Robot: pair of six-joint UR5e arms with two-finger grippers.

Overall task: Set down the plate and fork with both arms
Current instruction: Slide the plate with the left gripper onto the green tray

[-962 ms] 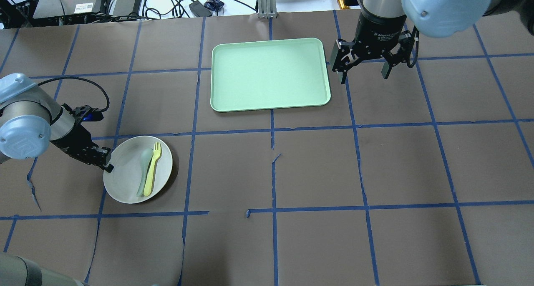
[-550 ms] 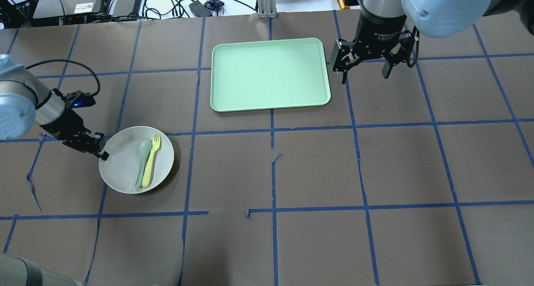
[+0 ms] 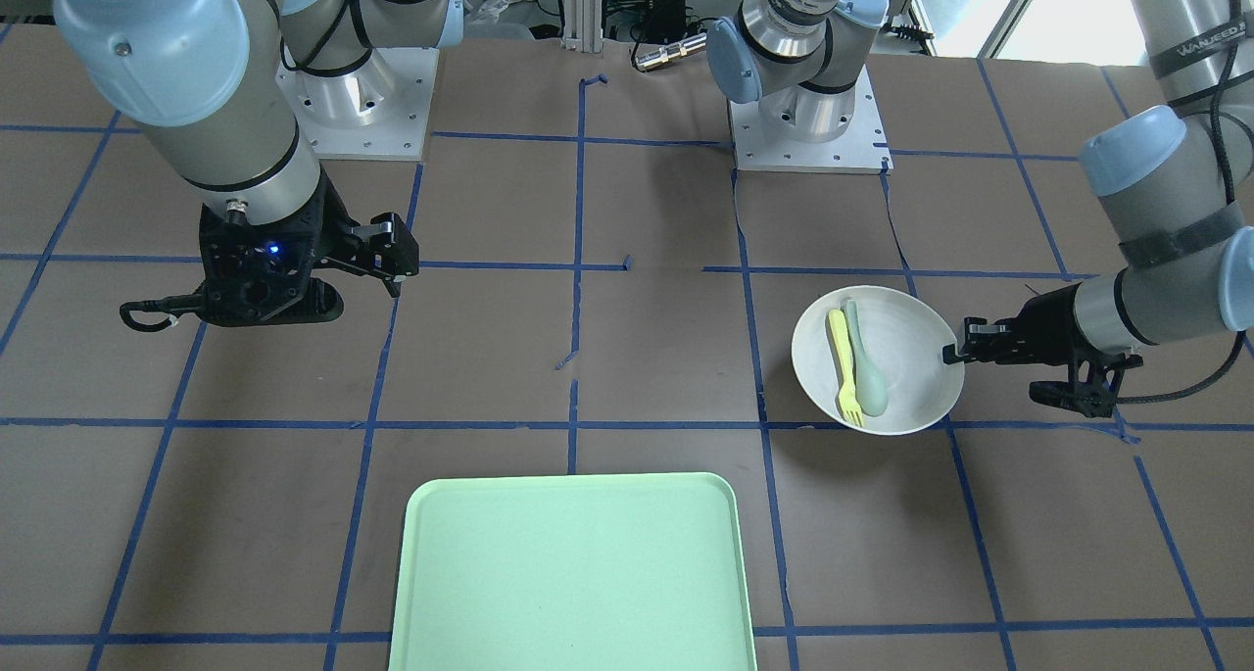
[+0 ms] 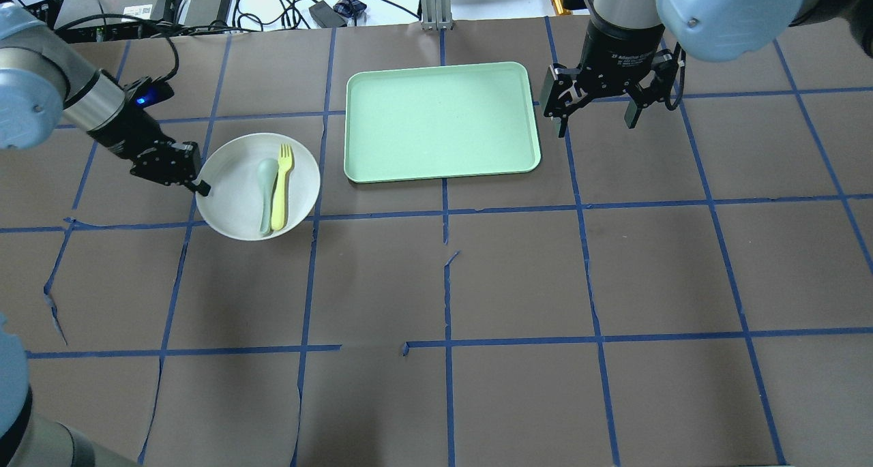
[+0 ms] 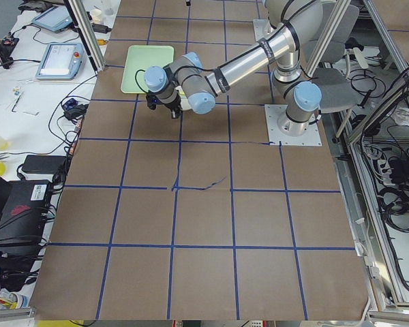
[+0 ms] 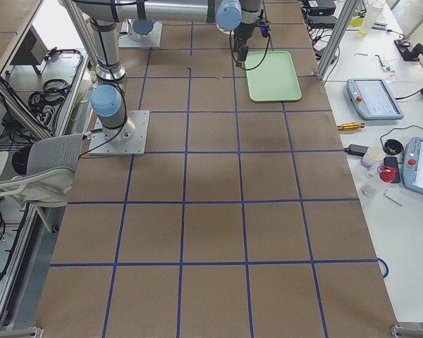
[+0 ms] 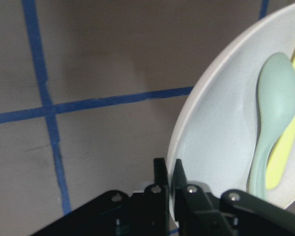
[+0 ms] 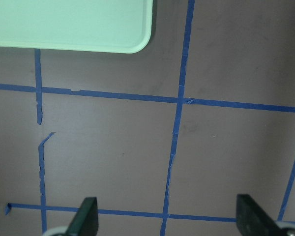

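Note:
Next, I let go of the white plate with my left gripper in the middle of the mint-green tray (image 3: 571,577). The plate is now held tilted beside the tray.
The white plate (image 4: 235,201) is held in the air to the left of the mint-green tray (image 4: 440,121), tilted. The pale-yellow fork (image 4: 280,187) lies in it beside a grey-green spoon (image 4: 265,194). My left gripper (image 4: 200,186) is shut on the plate's left rim; the left wrist view shows its fingers (image 7: 162,189) pinching the rim of the plate (image 7: 216,142). In the front view the plate (image 3: 906,372) hangs off the left gripper (image 3: 955,354). My right gripper (image 4: 595,123) is open and empty just right of the tray, above the table.
The brown table (image 4: 518,276) is marked with blue tape lines. Cables and power supplies (image 4: 204,3) lie along the far edge. The tray's corner (image 8: 113,29) shows in the right wrist view. Both arm bases (image 3: 803,122) stand at the robot's side.
My left gripper has lifted the plate with fork and spoon and carried it away from the robot and to the right, toward the tray. The right arm has not moved.

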